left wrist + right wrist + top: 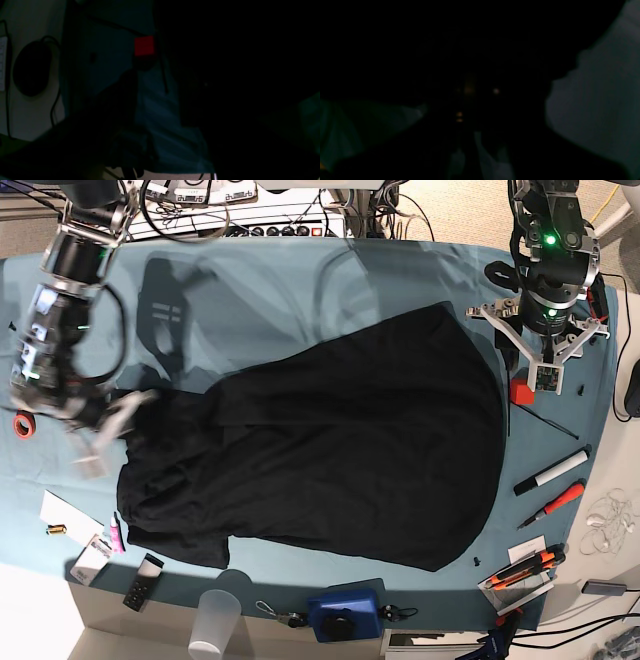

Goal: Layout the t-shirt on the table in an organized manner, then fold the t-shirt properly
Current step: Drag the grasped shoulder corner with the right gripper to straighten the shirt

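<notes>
The sleeve is bunched up farther in than my right gripper at the corner of the t-shirt, so next I move inward, grab the bunched fabric (pixel 185 408) and pull it out.
The black t-shirt (pixel 340 440) lies spread over the middle of the teal table (pixel 300 290), plain side up, wrinkled at its left end; no print shows. My left gripper (pixel 545 345) hovers just past the shirt's right edge, its white fingers splayed open and empty. My right gripper (pixel 108 430) is blurred at the shirt's left end, fingers apart beside the bunched sleeve. The left wrist view is very dark: teal cloth (pixel 160 120) with black shirt fabric (pixel 225 87) to the right. The right wrist view is almost black.
A red cube (pixel 519 391) (pixel 144 45) sits below the left gripper. Markers (pixel 550 471), a red pen (pixel 552 506) and a cutter (pixel 520 573) lie at the right edge. A blue device (pixel 345 615), cup (pixel 215 623), red tape ring (pixel 23 423) and papers (pixel 60 510) line the front and left.
</notes>
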You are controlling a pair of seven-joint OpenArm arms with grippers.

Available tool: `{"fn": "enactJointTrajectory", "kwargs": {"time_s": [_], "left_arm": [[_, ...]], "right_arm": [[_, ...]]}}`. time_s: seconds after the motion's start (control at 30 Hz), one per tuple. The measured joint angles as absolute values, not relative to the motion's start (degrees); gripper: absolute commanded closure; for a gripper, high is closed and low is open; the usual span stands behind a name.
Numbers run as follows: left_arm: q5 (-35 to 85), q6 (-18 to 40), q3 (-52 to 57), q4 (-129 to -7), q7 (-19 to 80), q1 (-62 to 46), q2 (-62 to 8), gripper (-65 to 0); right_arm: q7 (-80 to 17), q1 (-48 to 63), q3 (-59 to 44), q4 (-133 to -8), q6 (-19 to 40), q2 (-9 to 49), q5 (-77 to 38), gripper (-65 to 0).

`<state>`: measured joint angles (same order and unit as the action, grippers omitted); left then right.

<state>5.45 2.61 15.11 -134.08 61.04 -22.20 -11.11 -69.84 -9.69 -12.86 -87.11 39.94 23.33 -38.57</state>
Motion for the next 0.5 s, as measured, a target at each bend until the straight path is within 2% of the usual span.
{"fn": "enactJointTrajectory", "kwargs": {"time_s": [0.03,0.23,0.5], "left_arm": [[5.45,2.61,15.11,-134.08,61.04,-22.2,-11.14,-27.5],[5.45,2.61,15.11,-134.08,61.01,-22.17,-11.11,-27.5],[5.48,2.61,15.11,-134.08,61.04,-22.2,-11.11,-27.5]], "right_arm": [[-69.43,-9.85,-12.01,-87.09,39.92,23.33,-37.32,-22.1],[-57.95,-14.68,-11.2,-86.98,39.94,23.38,-36.84,-22.1],[-71.59,-27.31,-11.88,-87.2,39.94,23.44,-49.12,-22.1]]}}
